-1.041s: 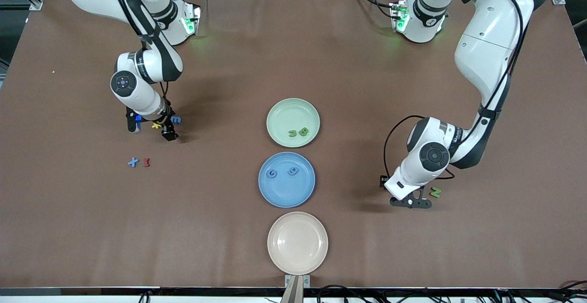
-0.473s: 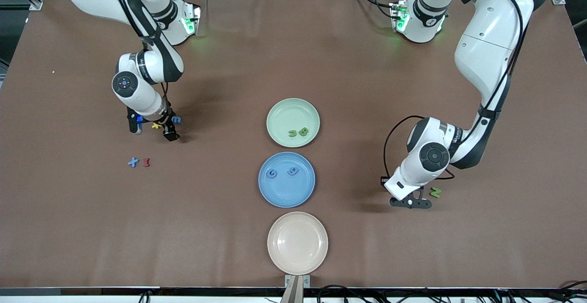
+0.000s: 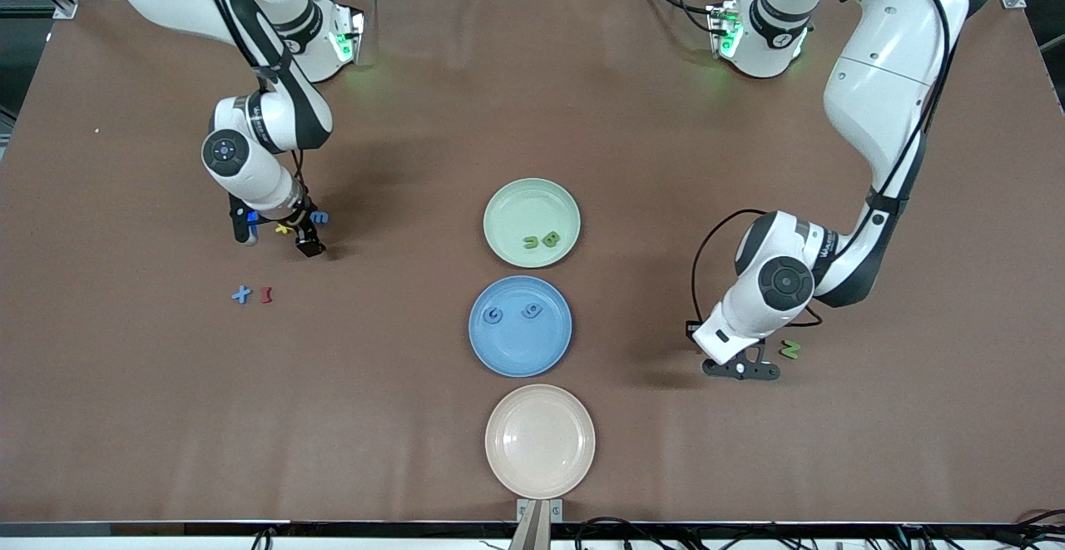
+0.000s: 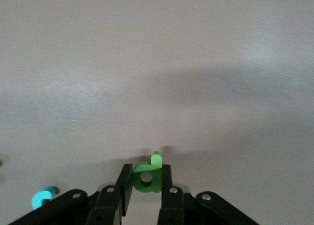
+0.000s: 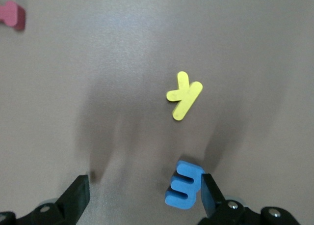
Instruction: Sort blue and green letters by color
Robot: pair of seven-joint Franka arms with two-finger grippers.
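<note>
The green p will go down from my left gripper on the green plate (image 3: 521, 225), just past the green hook.
My left gripper (image 3: 740, 369) (image 4: 145, 173) is low over the table at the left arm's end, shut on a green p (image 4: 147, 178). A green N (image 3: 790, 350) lies beside it. My right gripper (image 3: 275, 236) (image 5: 144, 195) stands open at the table near the right arm's end. A blue m (image 3: 319, 218) (image 5: 184, 184) lies right against the inside of one finger (image 5: 208, 193). A blue X (image 3: 241, 294) lies nearer the camera. The green plate (image 3: 520, 205) holds a green hook (image 3: 530, 242) and B (image 3: 550, 240). The blue plate (image 3: 520, 346) holds a blue G (image 3: 495, 315) and 9 (image 3: 532, 310).
A yellow letter (image 3: 284, 229) (image 5: 184, 95) lies between the right gripper's fingers. A red I (image 3: 265, 294) (image 5: 12, 14) sits beside the blue X. A beige plate (image 3: 540, 442) with nothing in it stands nearest the camera, in line with the other plates.
The left gripper has shut on the green p and shifted slightly toward the plates. The right gripper has stayed open and barely moved.
</note>
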